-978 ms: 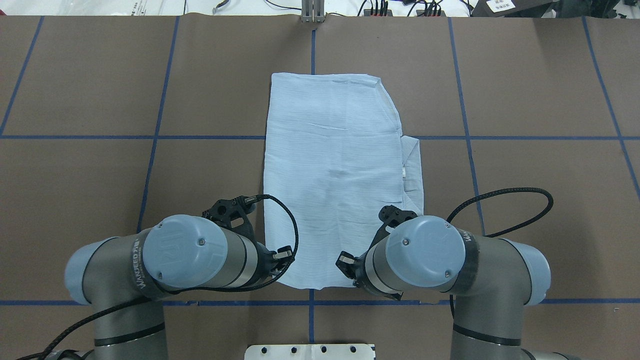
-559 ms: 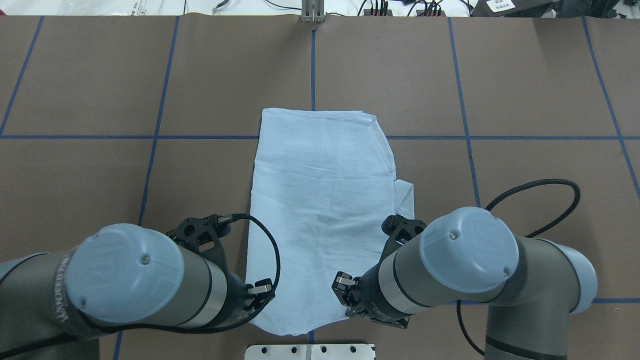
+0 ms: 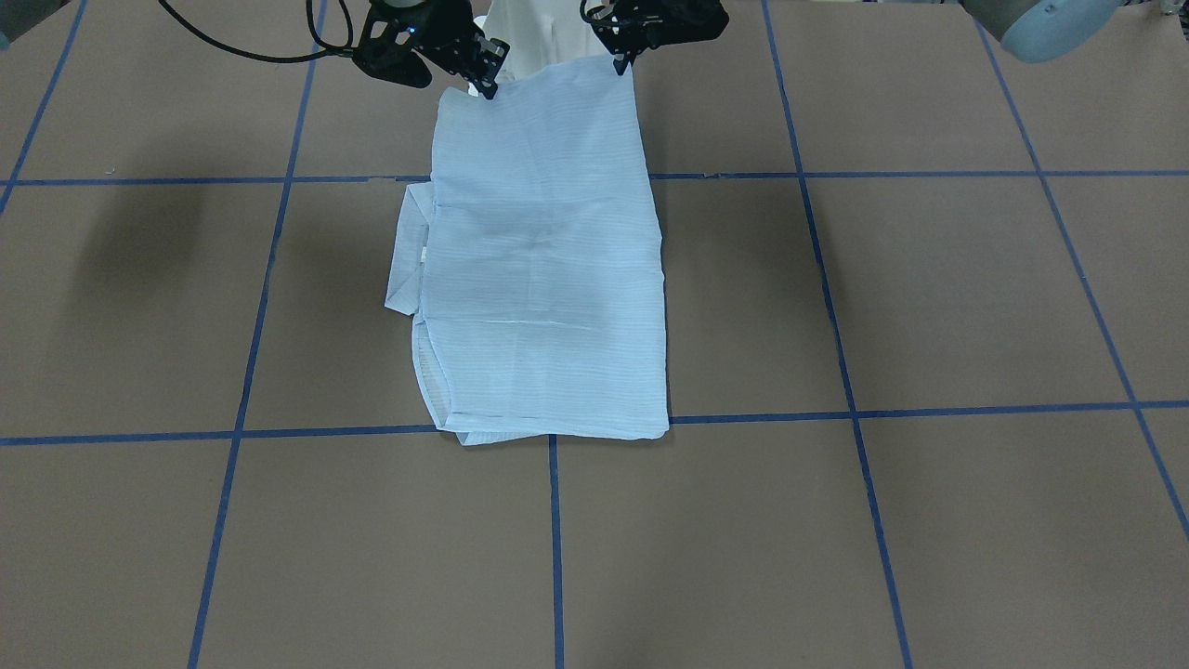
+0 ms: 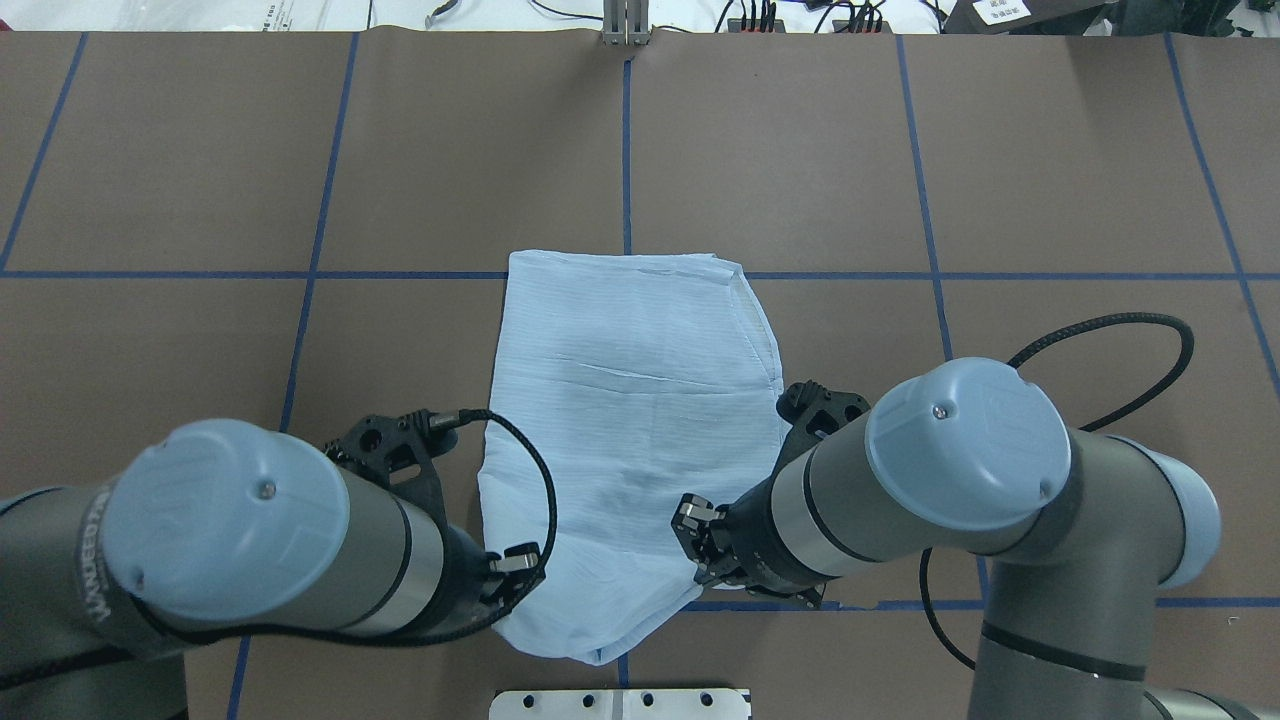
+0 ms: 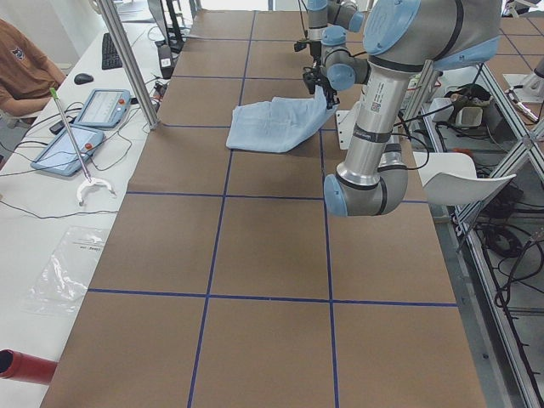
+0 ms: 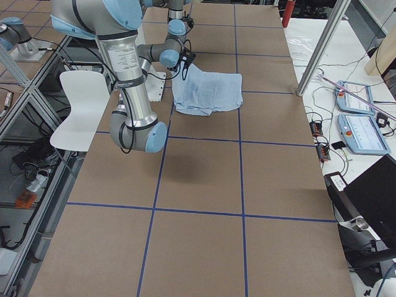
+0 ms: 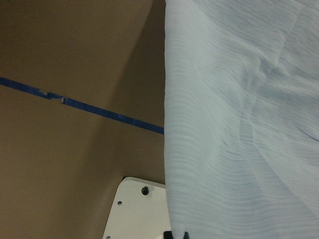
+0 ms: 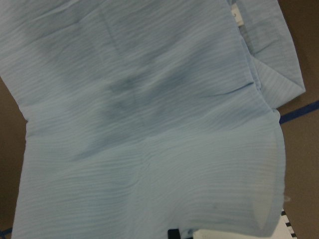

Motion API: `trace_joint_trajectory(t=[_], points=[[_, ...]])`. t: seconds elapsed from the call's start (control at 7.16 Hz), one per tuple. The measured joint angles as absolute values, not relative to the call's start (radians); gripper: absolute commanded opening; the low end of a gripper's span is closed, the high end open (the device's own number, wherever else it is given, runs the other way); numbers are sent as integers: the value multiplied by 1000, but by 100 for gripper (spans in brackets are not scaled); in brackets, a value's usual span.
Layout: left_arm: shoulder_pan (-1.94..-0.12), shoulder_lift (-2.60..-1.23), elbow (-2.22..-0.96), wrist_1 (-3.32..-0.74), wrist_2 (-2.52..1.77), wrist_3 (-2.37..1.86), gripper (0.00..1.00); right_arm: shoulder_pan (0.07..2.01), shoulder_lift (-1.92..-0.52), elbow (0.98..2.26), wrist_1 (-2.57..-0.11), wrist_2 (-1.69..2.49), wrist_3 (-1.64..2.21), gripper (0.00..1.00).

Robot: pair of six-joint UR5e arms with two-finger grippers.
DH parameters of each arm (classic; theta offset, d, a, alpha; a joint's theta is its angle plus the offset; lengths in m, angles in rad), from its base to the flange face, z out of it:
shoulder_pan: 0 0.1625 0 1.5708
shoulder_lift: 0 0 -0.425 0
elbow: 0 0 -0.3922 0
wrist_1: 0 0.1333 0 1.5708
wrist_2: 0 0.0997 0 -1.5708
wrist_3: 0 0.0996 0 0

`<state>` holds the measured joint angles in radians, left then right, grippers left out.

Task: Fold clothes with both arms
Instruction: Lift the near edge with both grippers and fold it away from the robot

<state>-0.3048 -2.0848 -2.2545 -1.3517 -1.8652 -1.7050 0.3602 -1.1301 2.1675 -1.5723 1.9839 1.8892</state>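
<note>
I will let go of the shirt's near corner, now lifted off the table, with my right gripper just inside the shirt's far edge (image 3: 490, 406), on the side of the folded sleeve.
The clothes are one pale blue striped shirt (image 4: 630, 400), folded into a long rectangle down the table's middle. Its far edge (image 3: 557, 427) lies flat near a blue tape line, and a folded sleeve pokes out at one side (image 3: 409, 260). My left gripper (image 4: 515, 568) is shut on the shirt's near left corner, and my right gripper (image 4: 697, 537) is shut on the near right corner. In the front view the left gripper (image 3: 620, 58) and right gripper (image 3: 485, 85) hold that near edge lifted off the table. Both wrist views are filled with shirt fabric (image 7: 239, 119) (image 8: 149, 124) stretching away from the jaws.
A white base plate (image 4: 620, 703) sits at the near edge between the arms. Blue tape lines (image 4: 300, 275) grid the brown table. Cables and plugs (image 4: 800, 15) line the far edge. Tablets (image 5: 81, 127) and a seated person (image 5: 21, 72) are beside the table.
Both arms have drawn back toward the robot's base with the shirt's near edge held. The whole shirt has slid toward the robot, its far edge now near the cross tape line.
</note>
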Motion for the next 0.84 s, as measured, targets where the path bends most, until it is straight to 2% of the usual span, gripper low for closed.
trace_joint_trajectory(t=[0.42, 0.84], points=[[-495, -2093, -2111, -1522, -1874, -1613, 0, 479, -1042, 2030, -1571, 1940, 1741, 0], [-602, -2135, -1884, -1728, -1897, -1584, 0, 531, -982, 1934, -1567, 1848, 1653, 0]])
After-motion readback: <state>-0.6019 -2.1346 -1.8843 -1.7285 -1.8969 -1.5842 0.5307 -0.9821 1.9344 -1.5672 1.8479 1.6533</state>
